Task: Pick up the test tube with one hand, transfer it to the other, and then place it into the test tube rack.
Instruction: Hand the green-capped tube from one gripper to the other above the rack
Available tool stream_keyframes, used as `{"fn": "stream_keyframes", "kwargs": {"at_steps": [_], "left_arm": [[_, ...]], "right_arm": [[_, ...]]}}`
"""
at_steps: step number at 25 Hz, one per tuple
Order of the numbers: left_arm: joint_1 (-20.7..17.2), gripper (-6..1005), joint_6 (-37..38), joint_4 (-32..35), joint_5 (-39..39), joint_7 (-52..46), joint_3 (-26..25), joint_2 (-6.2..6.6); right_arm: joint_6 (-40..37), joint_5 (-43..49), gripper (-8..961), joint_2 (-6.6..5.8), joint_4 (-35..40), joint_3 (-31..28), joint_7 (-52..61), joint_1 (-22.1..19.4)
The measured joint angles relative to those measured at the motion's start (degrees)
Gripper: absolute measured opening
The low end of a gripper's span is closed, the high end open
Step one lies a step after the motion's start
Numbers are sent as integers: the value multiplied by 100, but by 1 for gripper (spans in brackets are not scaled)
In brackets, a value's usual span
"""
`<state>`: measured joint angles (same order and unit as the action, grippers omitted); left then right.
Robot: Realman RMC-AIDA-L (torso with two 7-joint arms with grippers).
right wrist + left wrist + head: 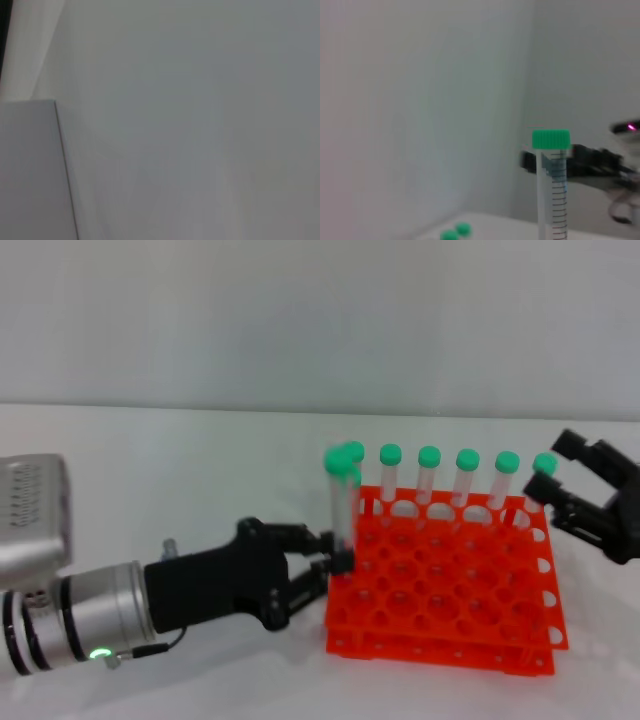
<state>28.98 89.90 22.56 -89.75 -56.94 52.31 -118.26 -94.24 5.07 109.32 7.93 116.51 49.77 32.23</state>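
Observation:
My left gripper is going to release the test tube between the fingers of my right gripper, up above the holes of the orange test tube rack (pixel 393 553).
The orange test tube rack (pixel 440 610) stands on the white table in the head view. My left gripper (pixel 335 562) reaches in from the left and is shut on the lower part of the test tube (pixel 342 510). It holds the tube upright at the rack's left edge, green cap up. I cannot tell whether the tube's bottom is in a hole. The left wrist view shows the tube (pixel 553 190) close up. My right gripper (pixel 558 468) is open, beside the rack's far right corner. The right wrist view shows neither the tube nor the rack.
Several other green-capped tubes (pixel 429 480) stand in the rack's back row. Two of their caps (pixel 456 232) show low in the left wrist view. A pale wall (pixel 320 320) rises behind the table. The right wrist view shows only a pale wall (pixel 200 125).

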Motion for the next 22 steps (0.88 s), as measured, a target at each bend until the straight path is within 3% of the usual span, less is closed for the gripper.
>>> {"fn": "stream_keyframes", "kwargs": {"at_steps": [7,16,22], "left_arm": [[215,244,-33,67,-679,-310,83,44],[253,249,-138,159,-1004,-422,86,13],[286,252,-190,161,-1089,-431,86,-32]], "right_arm": [[709,481,810,7,36,22,364,173],[674,1213,803,-23,39,32,697,313],[695,1488,799,49,170,27,696,405]]}}
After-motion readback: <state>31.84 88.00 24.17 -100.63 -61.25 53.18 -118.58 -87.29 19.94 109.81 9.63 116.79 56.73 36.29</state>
